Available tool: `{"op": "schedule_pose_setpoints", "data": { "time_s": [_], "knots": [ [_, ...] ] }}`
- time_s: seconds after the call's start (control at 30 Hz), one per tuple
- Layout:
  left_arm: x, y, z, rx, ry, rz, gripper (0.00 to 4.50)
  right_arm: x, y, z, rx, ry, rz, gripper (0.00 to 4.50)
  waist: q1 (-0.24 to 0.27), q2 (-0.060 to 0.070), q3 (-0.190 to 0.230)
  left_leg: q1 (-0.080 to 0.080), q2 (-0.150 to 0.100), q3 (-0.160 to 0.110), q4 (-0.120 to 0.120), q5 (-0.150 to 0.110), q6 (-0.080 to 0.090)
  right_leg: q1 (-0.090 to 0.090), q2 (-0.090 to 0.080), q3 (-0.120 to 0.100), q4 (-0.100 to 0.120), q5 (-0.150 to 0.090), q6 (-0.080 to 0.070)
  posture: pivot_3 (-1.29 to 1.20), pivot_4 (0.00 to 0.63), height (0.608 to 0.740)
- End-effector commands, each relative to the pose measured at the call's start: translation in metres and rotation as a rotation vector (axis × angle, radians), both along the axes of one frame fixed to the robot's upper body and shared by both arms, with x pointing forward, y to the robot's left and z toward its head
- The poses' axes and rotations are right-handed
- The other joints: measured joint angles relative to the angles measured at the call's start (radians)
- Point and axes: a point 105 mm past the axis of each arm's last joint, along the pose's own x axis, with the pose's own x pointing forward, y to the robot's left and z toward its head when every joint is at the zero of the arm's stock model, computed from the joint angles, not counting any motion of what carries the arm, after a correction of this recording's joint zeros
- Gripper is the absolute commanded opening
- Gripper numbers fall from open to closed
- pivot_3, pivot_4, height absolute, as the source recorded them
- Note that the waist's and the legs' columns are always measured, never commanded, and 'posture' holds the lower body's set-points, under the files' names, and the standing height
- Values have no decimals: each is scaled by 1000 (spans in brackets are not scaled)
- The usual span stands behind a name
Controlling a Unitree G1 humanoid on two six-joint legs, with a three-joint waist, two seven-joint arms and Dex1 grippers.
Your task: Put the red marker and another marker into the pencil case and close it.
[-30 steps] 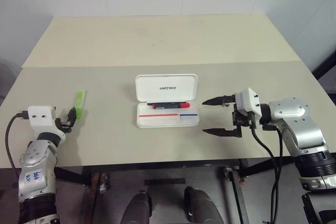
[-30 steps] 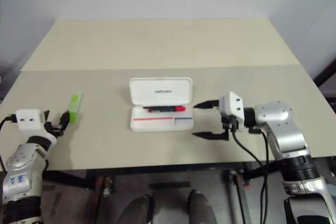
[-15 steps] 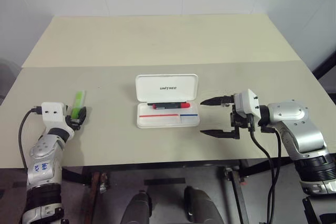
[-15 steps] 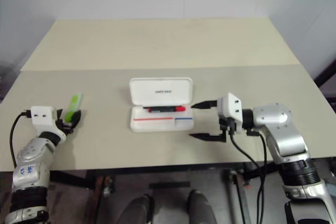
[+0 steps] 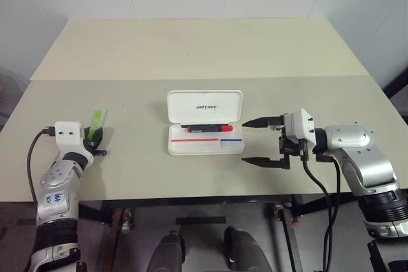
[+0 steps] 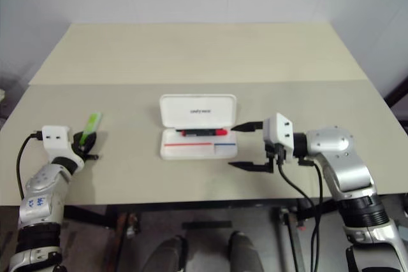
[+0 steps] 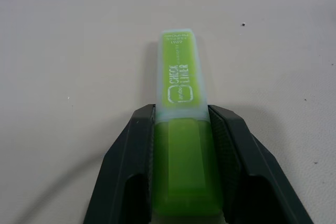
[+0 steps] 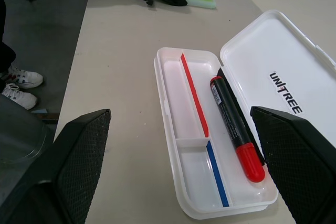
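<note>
I will release the light-green highlighter, which still lies flat on the table, from my left gripper in the pencil case's long front compartment (image 5: 197, 144), closer to me than the red marker.
The white pencil case (image 5: 204, 150) lies open at the table's middle, lid (image 8: 283, 51) up and back. The red marker (image 5: 205, 128) rests inside it along the hinge side. The other marker, a stubby light-green highlighter (image 7: 179, 98), lies flat on the table at the left. My left gripper (image 5: 94, 139) has its black fingers (image 7: 131, 156) pressed against both sides of the highlighter's near half. My right gripper (image 5: 256, 141) hovers just right of the case, pointing at it, open wide with nothing between its fingers.
A seam (image 5: 191, 79) runs across the beige table behind the case, where a second tabletop (image 5: 191, 42) joins it. In the right wrist view, a person's white shoes (image 8: 18, 85) stand on the dark floor beyond the table's edge.
My left gripper slid forward around the green highlighter's near end and its fingers closed onto it. The right gripper stayed put, still open.
</note>
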Motion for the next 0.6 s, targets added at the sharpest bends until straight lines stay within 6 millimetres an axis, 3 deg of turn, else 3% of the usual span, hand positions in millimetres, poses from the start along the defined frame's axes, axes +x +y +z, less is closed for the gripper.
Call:
{"op": "schedule_pose_setpoints", "data": {
  "time_s": [0.03, 0.17, 0.3, 0.37, 0.6],
  "knots": [
    [5, -24, 46, 16, -206, -112, 1105, 0, -4, 9, 20, -38, -13, 4500, 1, 0, 0, 0, 0, 0, 0, 0, 0, 0, 0, 0, 0, 0, 0, 0, 150, 740],
    [2, -71, 88, -4, -404, -352, 1105, 3, -9, 1, 20, -27, -38, 4500, 5, 0, 0, -2, 0, -1, 0, 0, 0, 0, -1, -1, -2, 0, 0, 0, 150, 740],
    [-3, -99, 103, 56, -480, -517, 1105, 4, -15, -4, 20, -27, -60, 4500, 2, 0, 0, -2, -1, 0, 0, 0, 0, 0, -1, -1, -3, 0, 0, 0, 150, 740],
    [-11, -129, 115, 100, -537, -710, 1105, 5, -20, -6, 17, -31, -92, 4500, -2, 0, 0, -2, -1, 1, -1, 0, 0, 0, 0, 0, -3, 0, 0, 0, 150, 740],
    [-29, -178, 115, 140, -509, -1130, 1105, 1, -32, -8, 18, -35, -160, 4500, 0, 0, 0, -1, -1, 1, 1, 0, 0, 0, 1, 0, -2, 0, 0, 0, 150, 740]
  ]
}}
